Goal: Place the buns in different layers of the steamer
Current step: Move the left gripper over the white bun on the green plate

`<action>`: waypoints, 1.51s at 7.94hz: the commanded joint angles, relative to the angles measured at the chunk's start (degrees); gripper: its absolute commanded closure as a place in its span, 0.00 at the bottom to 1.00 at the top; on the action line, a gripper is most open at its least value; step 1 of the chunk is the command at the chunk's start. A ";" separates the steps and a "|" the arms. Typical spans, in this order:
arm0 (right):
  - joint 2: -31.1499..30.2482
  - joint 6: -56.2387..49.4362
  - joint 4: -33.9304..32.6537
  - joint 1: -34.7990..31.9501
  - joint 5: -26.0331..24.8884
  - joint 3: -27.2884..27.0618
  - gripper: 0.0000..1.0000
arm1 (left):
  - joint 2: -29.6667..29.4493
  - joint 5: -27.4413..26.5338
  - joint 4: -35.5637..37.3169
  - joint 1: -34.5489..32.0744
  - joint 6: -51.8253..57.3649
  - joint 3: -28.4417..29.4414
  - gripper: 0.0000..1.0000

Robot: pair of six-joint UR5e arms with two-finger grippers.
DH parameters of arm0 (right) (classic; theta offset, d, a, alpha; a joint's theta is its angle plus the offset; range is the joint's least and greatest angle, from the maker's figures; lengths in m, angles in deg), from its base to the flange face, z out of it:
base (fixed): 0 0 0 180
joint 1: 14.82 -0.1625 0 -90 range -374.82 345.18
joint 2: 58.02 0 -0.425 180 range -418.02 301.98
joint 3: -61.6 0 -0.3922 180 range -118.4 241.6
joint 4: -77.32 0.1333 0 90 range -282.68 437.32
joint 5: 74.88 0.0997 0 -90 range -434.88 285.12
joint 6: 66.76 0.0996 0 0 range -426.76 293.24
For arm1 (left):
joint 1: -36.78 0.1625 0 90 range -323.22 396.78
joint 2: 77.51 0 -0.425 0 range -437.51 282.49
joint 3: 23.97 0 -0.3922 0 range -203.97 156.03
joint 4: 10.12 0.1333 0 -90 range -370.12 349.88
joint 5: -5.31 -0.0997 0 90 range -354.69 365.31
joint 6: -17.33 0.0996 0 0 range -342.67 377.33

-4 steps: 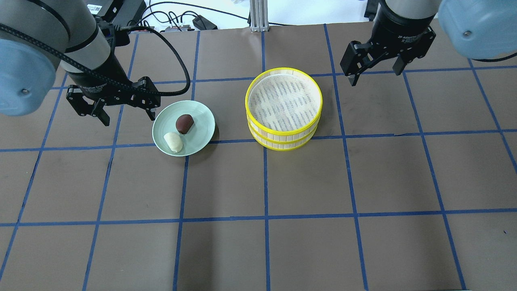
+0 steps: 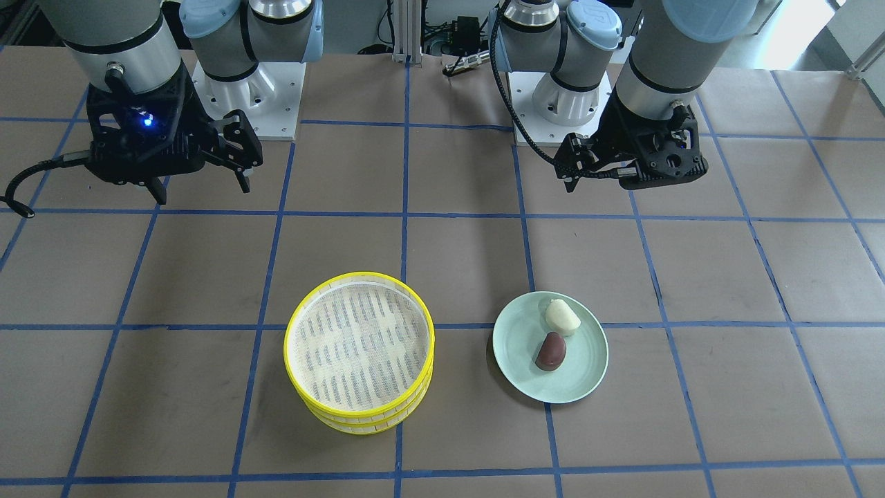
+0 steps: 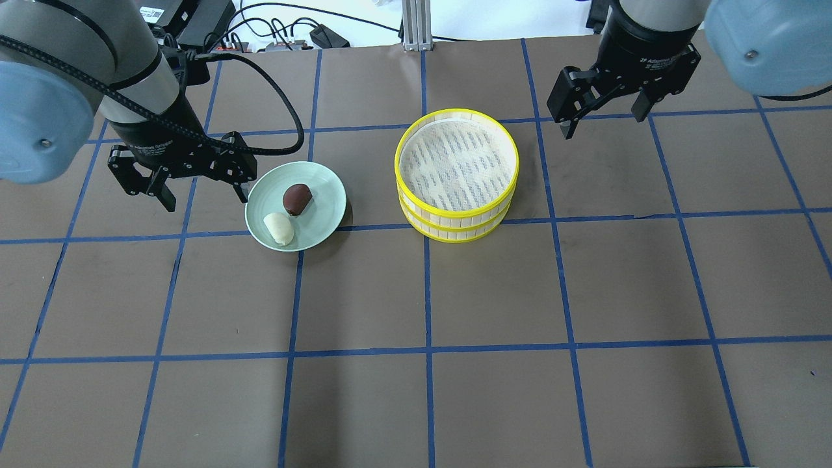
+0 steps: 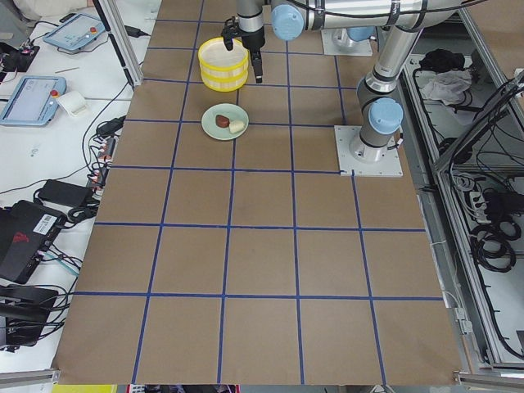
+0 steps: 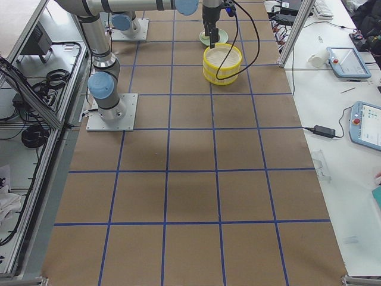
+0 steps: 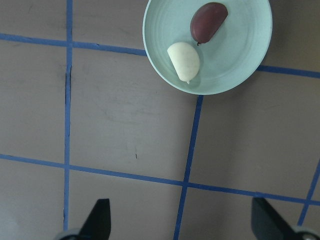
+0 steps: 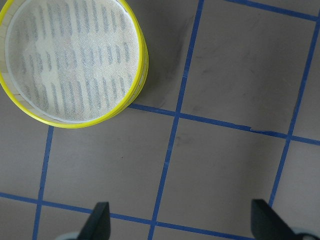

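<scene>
The middle of the cream-white bun point(image 2: 562, 317) point(image 6: 185, 62) on the pale green plate is the next place my left gripper needs to go to and close.
A cream-white bun point(image 3: 278, 229) and a dark reddish-brown bun point(image 3: 297, 198) lie side by side on a pale green plate point(image 3: 323, 207). Both also show in the left wrist view, the cream bun point(image 6: 183, 61) and the brown bun point(image 6: 208, 22). Two yellow-rimmed steamer layers point(image 3: 457, 162) stand stacked and empty to the plate's right. My left gripper point(image 3: 208, 203) is open and empty, above the table just left of the plate. My right gripper point(image 3: 604, 123) is open and empty, right of the stack and a little behind it.
The table is brown paper with a blue tape grid point(image 3: 428, 292). Cables and boxes point(image 3: 286, 36) lie beyond the far edge. The steamer stack also shows in the right wrist view point(image 7: 72, 60), at the upper left.
My left gripper has shifted slightly toward the near edge, beside the plate. The right gripper has barely moved. Buns, plate and steamer are unmoved.
</scene>
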 commanded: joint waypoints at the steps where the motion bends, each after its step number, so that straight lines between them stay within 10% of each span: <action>1: 1.20 1.10 -3.63 -0.17 0.42 -0.16 0.00 | -5.13 0.61 1.26 3.21 7.09 -0.51 0.00; 4: 5.85 2.23 -12.88 -0.61 0.42 0.01 0.00 | -9.70 4.70 10.80 4.98 16.55 -2.96 0.00; 12: 6.21 2.24 -12.54 -0.61 0.68 -0.34 0.00 | -21.31 5.26 21.91 4.80 23.69 -5.00 0.00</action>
